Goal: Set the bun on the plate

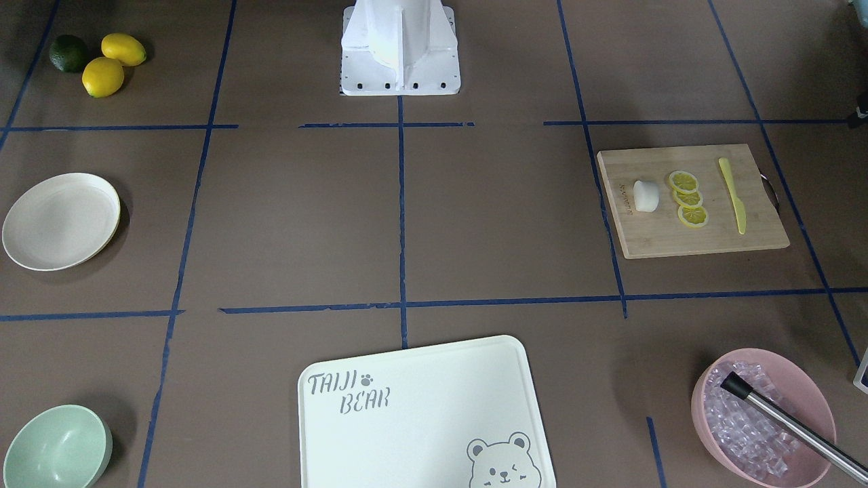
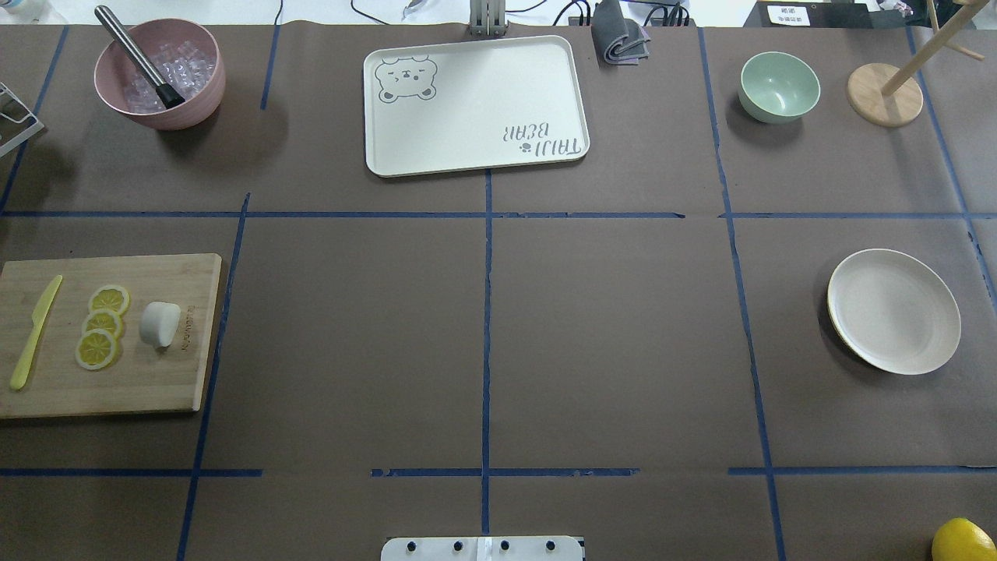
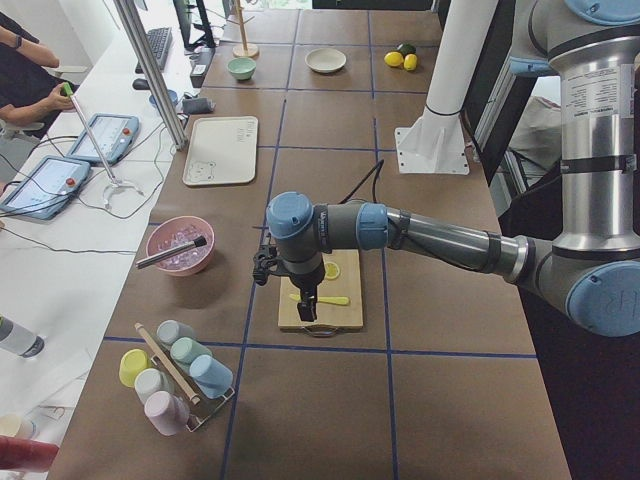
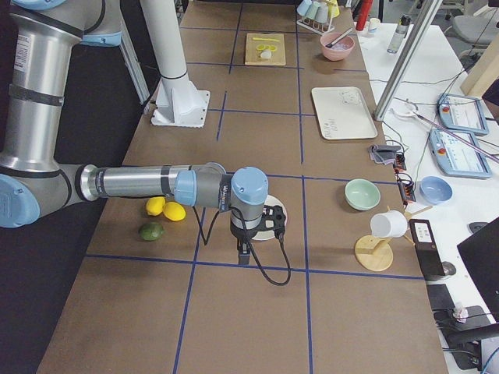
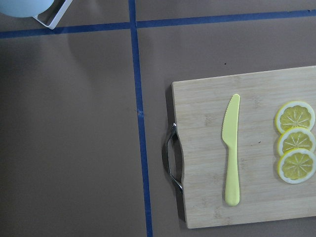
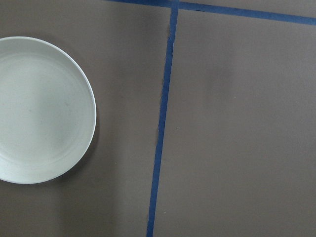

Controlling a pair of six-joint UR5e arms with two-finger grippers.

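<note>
My right gripper is going to close on the outer rim [image 1: 5,219] [image 6: 95,114] of the cream plate, on the plate's side farthest from the cutting board.
The bun [image 1: 645,196] [image 2: 160,324], a small white lump, lies on a wooden cutting board [image 2: 140,382] beside three lemon slices [image 2: 100,326]. The cream plate [image 2: 893,311] [image 1: 61,221] [image 6: 39,108] sits empty at the opposite end of the table. My left gripper [image 3: 307,312] hangs above the cutting board, over the end with the yellow knife [image 5: 231,148]. My right gripper [image 4: 243,257] hangs beside the plate. Both grippers show in the side views, and they are open. The bun lies outside the left wrist view.
A white bear-printed tray [image 2: 475,156] lies mid-table at the far edge. A pink bowl of ice [image 2: 160,74] with a metal tool stands beyond the board. A mint-green bowl [image 2: 779,86] and a wooden stand [image 2: 885,95] are beyond the plate. Lemons and a lime [image 1: 102,61] lie near the robot.
</note>
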